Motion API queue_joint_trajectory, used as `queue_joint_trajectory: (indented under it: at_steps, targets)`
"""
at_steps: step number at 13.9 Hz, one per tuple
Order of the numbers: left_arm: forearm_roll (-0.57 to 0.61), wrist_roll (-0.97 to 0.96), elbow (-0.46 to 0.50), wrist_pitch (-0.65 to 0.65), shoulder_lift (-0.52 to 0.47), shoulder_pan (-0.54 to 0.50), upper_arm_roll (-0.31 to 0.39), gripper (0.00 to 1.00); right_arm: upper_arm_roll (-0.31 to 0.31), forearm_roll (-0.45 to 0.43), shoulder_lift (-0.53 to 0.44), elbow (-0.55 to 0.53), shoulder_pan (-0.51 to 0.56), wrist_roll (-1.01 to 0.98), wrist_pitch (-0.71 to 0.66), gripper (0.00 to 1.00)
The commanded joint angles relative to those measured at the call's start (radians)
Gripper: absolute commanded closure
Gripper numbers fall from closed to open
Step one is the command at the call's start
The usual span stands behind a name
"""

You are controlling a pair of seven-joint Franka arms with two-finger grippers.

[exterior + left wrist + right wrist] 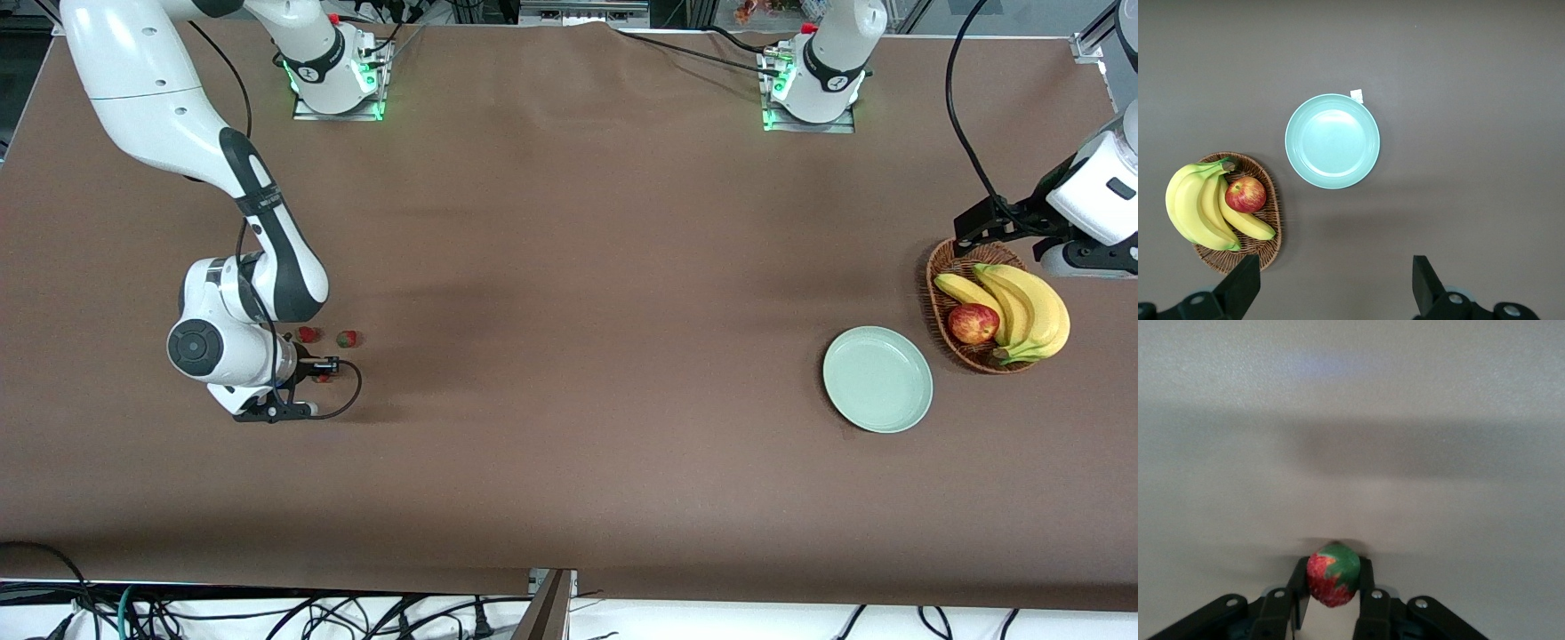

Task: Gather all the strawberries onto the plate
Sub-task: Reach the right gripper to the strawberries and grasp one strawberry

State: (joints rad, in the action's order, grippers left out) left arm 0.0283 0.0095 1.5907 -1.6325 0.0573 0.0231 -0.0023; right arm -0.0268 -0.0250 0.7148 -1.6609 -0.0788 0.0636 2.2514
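Observation:
My right gripper releases its strawberry, now held low at the table, next on the brown cloth point(673, 316) between plate and other strawberries, nearer the plate.
My right gripper point(322, 373) is low at the table near the right arm's end, shut on a strawberry point(1333, 580), a small red berry with a green cap held between both fingers point(1367, 577). In the front view that strawberry point(323, 378) is mostly hidden by the gripper. Two more strawberries point(308, 334) point(348, 338) lie on the cloth just farther from the front camera. The pale mint-green plate point(877, 380) sits bare toward the left arm's end, and it also shows in the left wrist view point(1332, 141). My left gripper point(1336, 267) point(978, 222) waits open and empty, high beside the basket.
A brown wicker basket point(941, 302) with bananas point(1022, 307) and a red-yellow apple point(973, 323) stands beside the plate, toward the left arm's end. A brown cloth point(578, 267) covers the table. A small white tag point(1357, 96) lies at the plate's rim.

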Motion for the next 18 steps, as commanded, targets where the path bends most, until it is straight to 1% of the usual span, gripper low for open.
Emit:
queue_joint_trajectory:
  at_steps: [1, 3, 5, 11, 14, 18]
  targets:
    - [0.010, 0.026, -0.029, 0.020, 0.012, -0.002, 0.001, 0.00, -0.013, 0.011, -0.014, 0.032, -0.004, -0.002, 0.008, 0.78]
    - [0.010, 0.026, -0.029, 0.020, 0.012, -0.002, 0.001, 0.00, -0.045, 0.020, -0.003, 0.097, -0.045, 0.027, 0.007, 0.78]
    - [0.010, 0.026, -0.029, 0.019, 0.012, -0.002, 0.001, 0.00, -0.048, 0.019, 0.035, 0.183, -0.126, 0.166, 0.007, 0.78]
    - [0.010, 0.026, -0.029, 0.020, 0.012, -0.002, 0.001, 0.00, -0.048, 0.014, 0.178, 0.418, -0.451, 0.635, 0.016, 0.78]
    - [0.010, 0.026, -0.029, 0.019, 0.012, -0.002, 0.001, 0.00, -0.048, 0.017, 0.238, 0.503, -0.580, 0.793, 0.103, 0.78]
    - [0.010, 0.027, -0.031, 0.019, 0.013, 0.000, 0.001, 0.00, -0.048, 0.016, 0.323, 0.564, -0.738, 0.919, 0.273, 0.77]
